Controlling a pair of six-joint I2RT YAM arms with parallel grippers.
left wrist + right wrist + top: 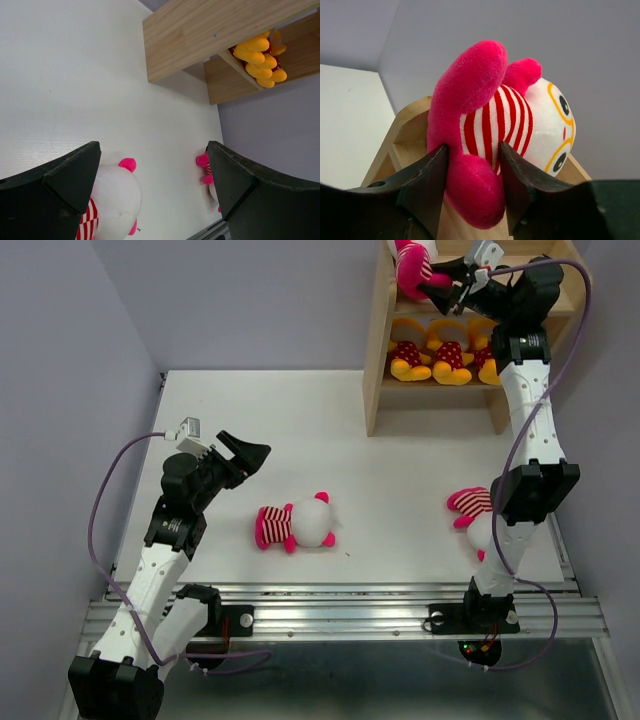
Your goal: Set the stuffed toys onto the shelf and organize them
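The left gripper should next go to the striped toy lying in the middle of the table and grab the toy's white head (312, 521) (118, 196).
A pink-and-white striped stuffed toy (495, 120) lies on the top of the wooden shelf (376, 360). My right gripper (472, 165) is open, its jaws parted on either side of the toy's lower body and pink leg, without squeezing it; in the top view this right gripper (452, 290) is beside that toy (412, 270). Three yellow toys in red dotted outfits (450, 352) sit on the lower tier. Another striped toy (298, 523) lies mid-table, and one more (470, 504) is half hidden behind my right arm. My left gripper (245, 455) hovers open and empty to the left of the mid-table toy.
The shelf stands at the table's back right against the grey wall. The left wrist view shows the shelf's side panel (200, 35), the yellow toys (260, 60), and both table toys (115, 195) (204, 167) past the left gripper (152, 170).
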